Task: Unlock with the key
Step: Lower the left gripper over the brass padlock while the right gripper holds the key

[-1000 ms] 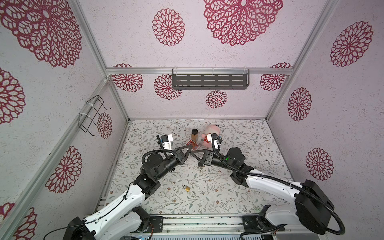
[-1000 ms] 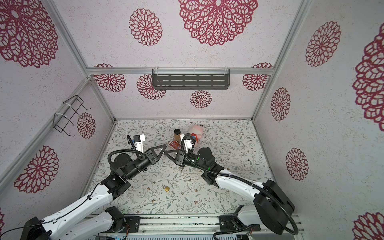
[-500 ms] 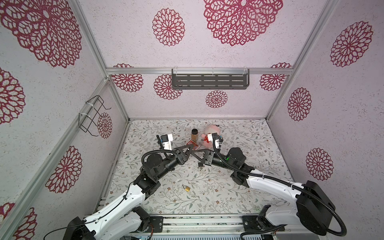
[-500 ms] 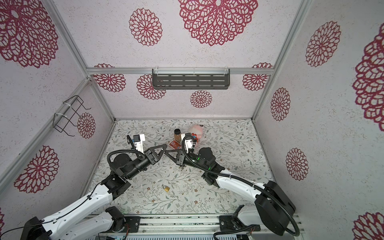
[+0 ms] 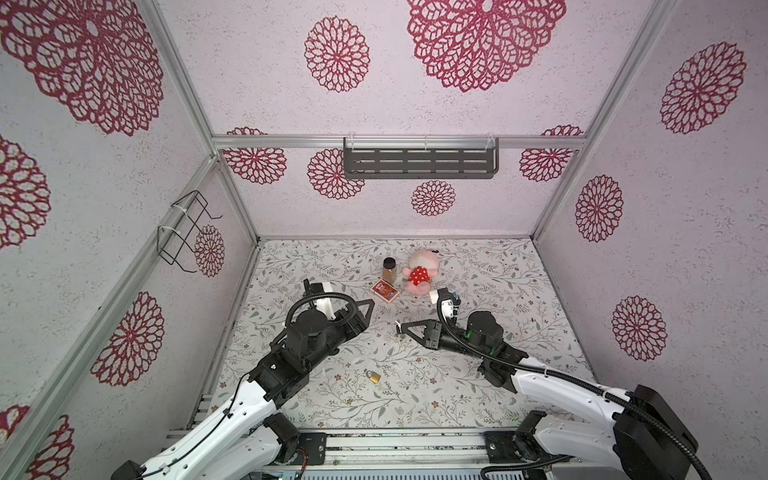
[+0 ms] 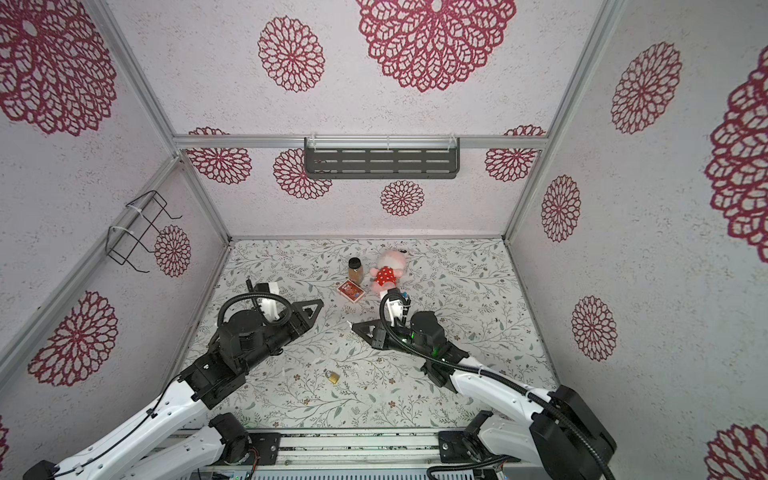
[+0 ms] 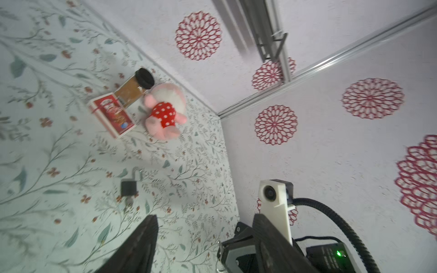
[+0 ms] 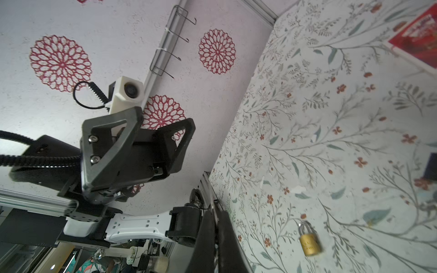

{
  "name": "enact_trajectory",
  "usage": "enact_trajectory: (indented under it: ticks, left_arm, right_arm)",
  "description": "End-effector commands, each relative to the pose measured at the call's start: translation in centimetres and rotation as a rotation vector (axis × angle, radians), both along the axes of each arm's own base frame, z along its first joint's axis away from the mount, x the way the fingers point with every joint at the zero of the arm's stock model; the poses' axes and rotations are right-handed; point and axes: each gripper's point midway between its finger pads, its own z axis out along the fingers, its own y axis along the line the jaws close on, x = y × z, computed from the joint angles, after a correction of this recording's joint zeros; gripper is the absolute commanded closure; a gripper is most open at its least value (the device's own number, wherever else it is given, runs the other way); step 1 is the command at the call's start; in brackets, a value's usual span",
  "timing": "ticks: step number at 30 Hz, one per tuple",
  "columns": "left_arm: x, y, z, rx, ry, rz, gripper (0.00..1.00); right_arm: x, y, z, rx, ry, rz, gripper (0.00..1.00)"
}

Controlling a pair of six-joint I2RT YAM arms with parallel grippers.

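The shut brass padlock [image 5: 375, 378] is near the front. Next, my left gripper needs to go to its body and close there, leaving the padlock's shackle free.
A black padlock [image 7: 128, 188] with its shackle swung open shows blurred against the floor ahead of my left gripper [image 7: 205, 216]. That gripper is open and holds nothing. The padlock also shows at the edge of the right wrist view [image 8: 430, 165]. I cannot tell whether it rests on the floor. My right gripper [image 5: 401, 326] is shut on the thin key, and a metal ring [image 7: 221, 251] hangs at its tip. In both top views the grippers face each other a short way apart, the left gripper [image 5: 365, 311] on the left. A shut brass padlock [image 5: 374, 377] lies nearer the front.
A red card box [image 5: 385, 290], a brown spice jar [image 5: 389, 268] and a pink plush toy [image 5: 419, 274] stand behind the grippers. A dark shelf [image 5: 419, 162] hangs on the back wall. A wire rack [image 5: 187, 232] hangs on the left wall.
My left gripper has gone from shut to open and let go of the key, which is now in the right gripper. The two grippers have drawn slightly apart. The right gripper stays shut.
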Motion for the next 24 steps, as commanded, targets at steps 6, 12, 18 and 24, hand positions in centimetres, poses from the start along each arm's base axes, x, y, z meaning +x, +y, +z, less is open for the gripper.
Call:
enact_trajectory:
  ticks: [6, 12, 18, 24]
  left_arm:
    - [-4.2, 1.5, -9.1, 0.264, 0.403, 0.143, 0.33]
    - [-5.9, 0.5, -13.2, 0.359, 0.558, 0.183, 0.36]
    - [-6.7, -1.4, -16.7, 0.395, 0.667, 0.188, 0.36]
    - [-7.5, -2.5, -20.2, 0.428, 0.749, 0.206, 0.33]
  right_arm:
    - [-1.8, -2.6, -7.1, -0.22, 0.076, -0.004, 1.0]
    - [-2.4, -3.3, -10.6, -0.284, 0.126, 0.001, 1.0]
    - [-2.6, -3.3, -11.6, -0.296, 0.139, 0.012, 1.0]
    - [-2.4, -3.6, -11.8, -0.299, 0.144, 0.004, 1.0]
